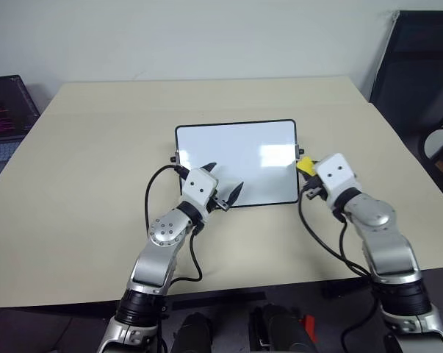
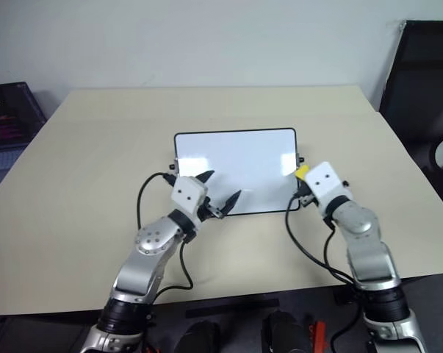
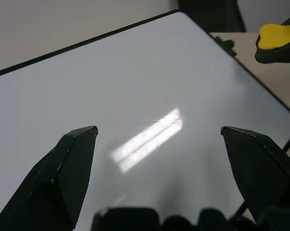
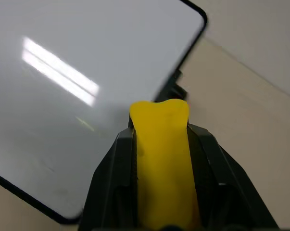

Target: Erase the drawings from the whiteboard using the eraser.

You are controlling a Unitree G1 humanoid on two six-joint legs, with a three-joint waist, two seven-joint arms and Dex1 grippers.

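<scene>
The robot's right gripper will set the yellow eraser down on the open table (image 1: 333, 192) beside the whiteboard's near corner, toward the black chair.
The whiteboard (image 1: 236, 147) stands tilted in the middle of the table, and what shows of its face is plain white with light glare. The drawings are out of view. My left gripper (image 1: 222, 182) hovers open over the board's near left part, its black fingers (image 3: 68, 168) spread wide with nothing between them. My right gripper (image 1: 308, 170) is at the board's right edge beside the small black knob, shut on the yellow eraser (image 4: 161, 159). The eraser's tip (image 1: 305, 165) sticks out past the fingers toward the board's frame.
The beige table (image 1: 81, 184) has open room all around the board. A laptop (image 1: 4, 110) sits off the table's left side, and a black chair (image 1: 419, 73) stands at the far right. Black cables loop from both wrists near the front edge.
</scene>
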